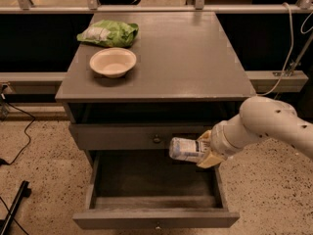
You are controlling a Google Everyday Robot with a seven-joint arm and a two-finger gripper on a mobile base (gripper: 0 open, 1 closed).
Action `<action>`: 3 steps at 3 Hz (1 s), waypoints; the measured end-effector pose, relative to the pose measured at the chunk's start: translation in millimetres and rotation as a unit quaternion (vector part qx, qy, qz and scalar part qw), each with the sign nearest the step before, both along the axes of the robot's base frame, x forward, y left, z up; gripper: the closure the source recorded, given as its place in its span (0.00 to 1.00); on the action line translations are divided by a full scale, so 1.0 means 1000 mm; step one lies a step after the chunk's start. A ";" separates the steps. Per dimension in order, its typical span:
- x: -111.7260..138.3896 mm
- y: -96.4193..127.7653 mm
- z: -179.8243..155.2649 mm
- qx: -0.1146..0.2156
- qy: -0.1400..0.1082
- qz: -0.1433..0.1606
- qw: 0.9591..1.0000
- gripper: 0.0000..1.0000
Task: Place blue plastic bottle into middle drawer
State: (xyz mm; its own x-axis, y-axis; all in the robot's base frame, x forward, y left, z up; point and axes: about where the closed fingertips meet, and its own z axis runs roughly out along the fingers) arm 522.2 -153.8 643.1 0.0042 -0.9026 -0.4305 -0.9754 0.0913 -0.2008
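I need to let go of the blue plastic bottle on the middle drawer's bare bottom [163, 185], lined up with the round dark knob. The bottle is now held above that drawer.
The blue plastic bottle [185, 150] lies on its side in my gripper [204, 151], cap end toward the arm and base pointing left. The gripper is shut on it and holds it above the right part of the open middle drawer [154, 218], in front of the shallower drawer's face. The middle drawer is pulled far out and its inside looks bare and dark. My white arm [266, 126] reaches in from the right.
A cream bowl [113, 61] and a green crinkled snack bag [108, 33] sit on the cabinet top [195, 53] at the back left. The shallower drawer with a round dark knob [156, 139] stands slightly out. Cables [14, 151] lie on the floor at left.
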 end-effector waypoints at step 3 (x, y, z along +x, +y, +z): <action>-0.020 0.027 -0.115 0.075 0.059 0.039 0.995 1.00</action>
State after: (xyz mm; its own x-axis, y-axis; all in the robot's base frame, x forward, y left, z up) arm 502.6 -127.0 528.0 0.0130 -0.8276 -0.5612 -0.9966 0.0352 -0.0750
